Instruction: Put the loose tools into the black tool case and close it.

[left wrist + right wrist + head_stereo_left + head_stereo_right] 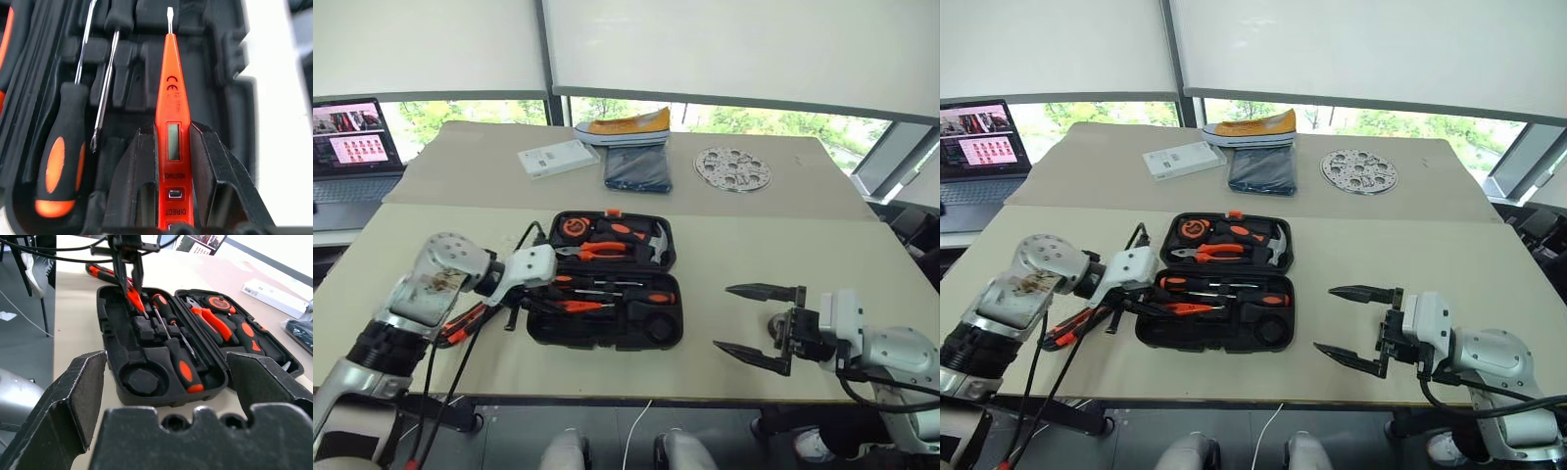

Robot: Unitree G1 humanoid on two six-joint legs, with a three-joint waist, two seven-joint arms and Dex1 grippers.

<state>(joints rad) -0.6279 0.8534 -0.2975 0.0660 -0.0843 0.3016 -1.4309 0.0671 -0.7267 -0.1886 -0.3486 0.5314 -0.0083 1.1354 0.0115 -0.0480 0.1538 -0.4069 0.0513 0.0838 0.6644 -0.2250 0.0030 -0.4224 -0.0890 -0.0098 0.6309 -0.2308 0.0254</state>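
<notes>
Next, my left gripper releases the slim orange screwdriver, held low over the case, in the case's near half (pixel 573 299) (pixel 126 144), next to the metal shaft of the black-and-orange screwdriver.
The black tool case (pixel 540 328) lies open in the middle of the table. My left gripper (pixel 171 132) is shut on the slim orange screwdriver (pixel 168 98) and holds it low over the left end of the case's near half, tip pointing into the case. Two black-and-orange screwdrivers (pixel 181 364) (pixel 63 161) lie in slots of that half. Its round recess is empty. The black-and-orange utility knife (pixel 462 323) lies on the table left of the case. My right gripper (pixel 749 318) hovers open to the right of the case.
The case's far half holds pliers (pixel 597 251), a hammer and a tape measure. Further back are a white box (pixel 558 157), a yellow shoe (pixel 626 125) on a dark folded cloth (pixel 636 171), and a round perforated plate (pixel 732 168). A laptop (pixel 352 147) stands far left.
</notes>
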